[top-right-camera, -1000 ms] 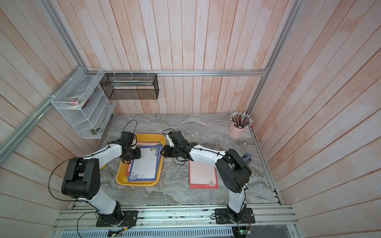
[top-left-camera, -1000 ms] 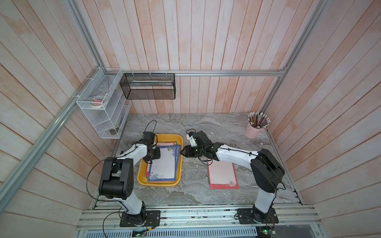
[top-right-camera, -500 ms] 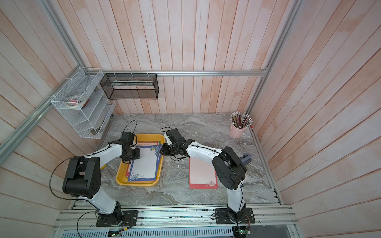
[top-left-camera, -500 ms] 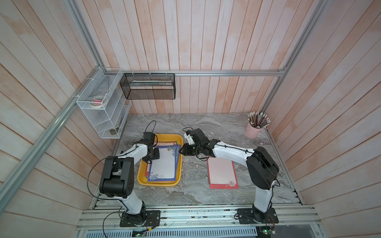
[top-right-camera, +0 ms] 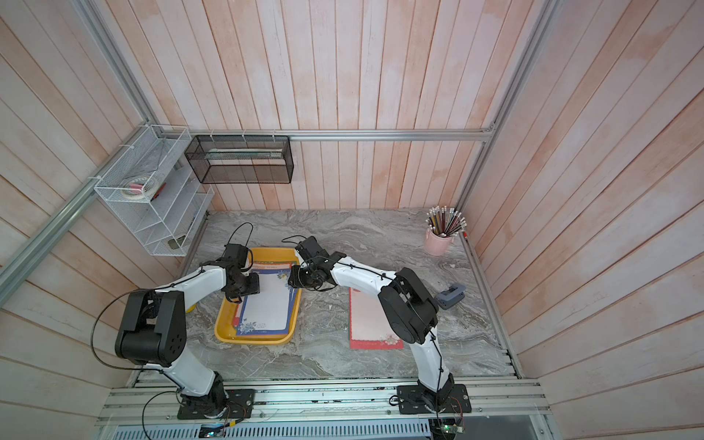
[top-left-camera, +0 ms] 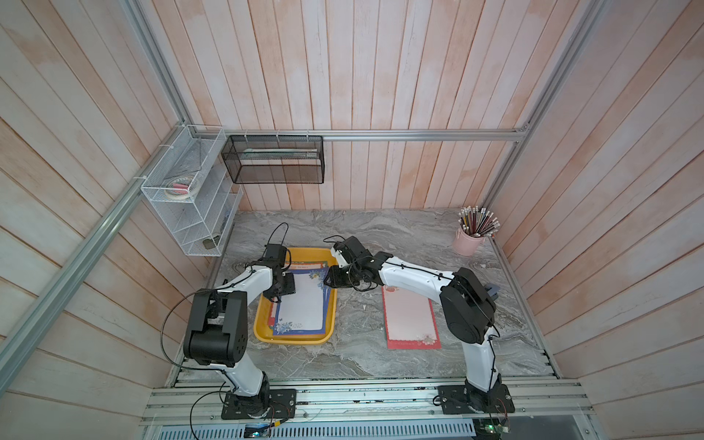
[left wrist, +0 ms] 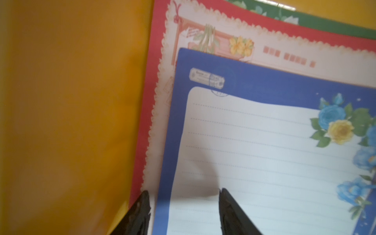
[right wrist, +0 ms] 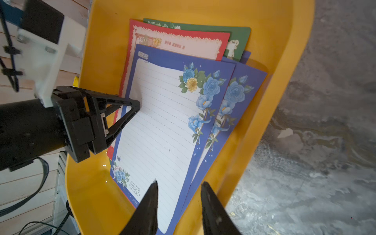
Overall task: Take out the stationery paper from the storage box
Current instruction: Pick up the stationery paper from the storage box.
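Observation:
The blue sheet's edge is lying flat on the red sheet, so I need to use my left gripper to pinch and curl the blue sheet's edge up point(left wrist: 167, 172) for my right gripper to take.
The yellow storage box point(top-left-camera: 293, 340) point(top-right-camera: 251, 340) lies on the marble table and holds a fanned stack of stationery paper. The top sheet point(top-left-camera: 303, 304) point(right wrist: 162, 122) is blue-bordered, and red and green sheets show beneath it. My left gripper point(left wrist: 184, 193) point(top-left-camera: 284, 291) is open at the stack's left side. One fingertip is on the red sheet and the other is on the blue sheet's pale centre. My right gripper point(right wrist: 179, 184) point(top-left-camera: 328, 278) is open over the box's far right part, straddling the blue sheets' edge. Another red-bordered sheet point(top-left-camera: 410, 322) lies flat on the table to the right.
A pink cup of pencils point(top-left-camera: 470, 244) stands at the back right. On the walls hang a white wire rack point(top-left-camera: 190, 213) and a black mesh basket point(top-left-camera: 274, 160). A small grey object point(top-right-camera: 451, 295) lies near the right edge.
My right gripper has moved left from beside the box to over its right rim and the sheets. The left gripper has stayed at the stack's left side.

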